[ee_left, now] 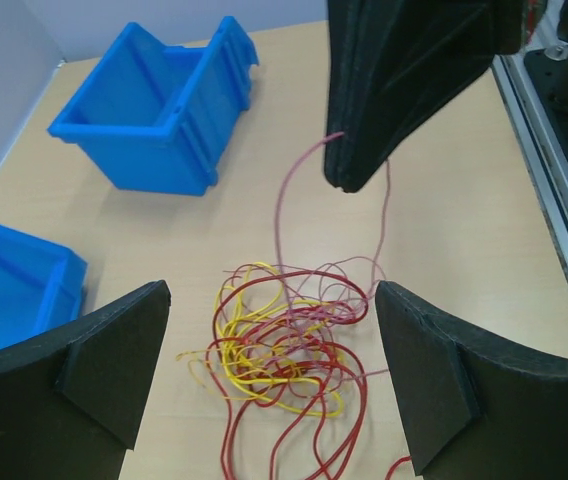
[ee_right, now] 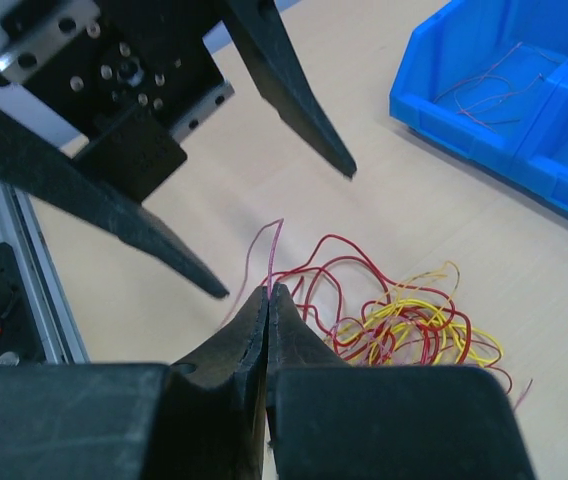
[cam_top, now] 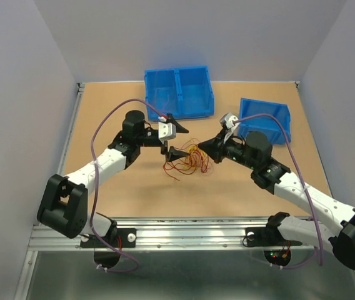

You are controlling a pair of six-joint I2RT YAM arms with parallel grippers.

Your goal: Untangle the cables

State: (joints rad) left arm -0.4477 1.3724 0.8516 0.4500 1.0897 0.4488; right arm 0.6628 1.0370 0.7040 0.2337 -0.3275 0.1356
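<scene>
I will close my left gripper on the hanging part point(cam_top: 196, 149) point(ee_left: 286, 288) of the thin pink-red wire, between my right gripper and the tangle of cables.
The cables point(cam_top: 193, 159) lie in a loose tangle of red and yellow loops on the wooden table, between the two arms. My right gripper point(ee_right: 268, 291) is shut on one thin pink-red wire point(ee_right: 276, 250), lifting a loop of it up out of the tangle point(ee_right: 404, 320). In the left wrist view that right gripper point(ee_left: 349, 180) hangs above the heap with the pinched wire point(ee_left: 282, 215) trailing down into the cables point(ee_left: 284, 350). My left gripper point(ee_left: 272, 295) is open, its two fingers wide apart on either side of the heap, holding nothing. In the top view the left gripper point(cam_top: 179, 137) faces the right gripper point(cam_top: 205, 145).
A blue two-compartment bin point(cam_top: 184, 111) stands at the back middle of the table, with a few thin wires in one compartment point(ee_right: 494, 80). A smaller blue bin point(cam_top: 262, 102) stands at the back right, just behind my right wrist. The aluminium rail point(cam_top: 184, 234) runs along the near edge.
</scene>
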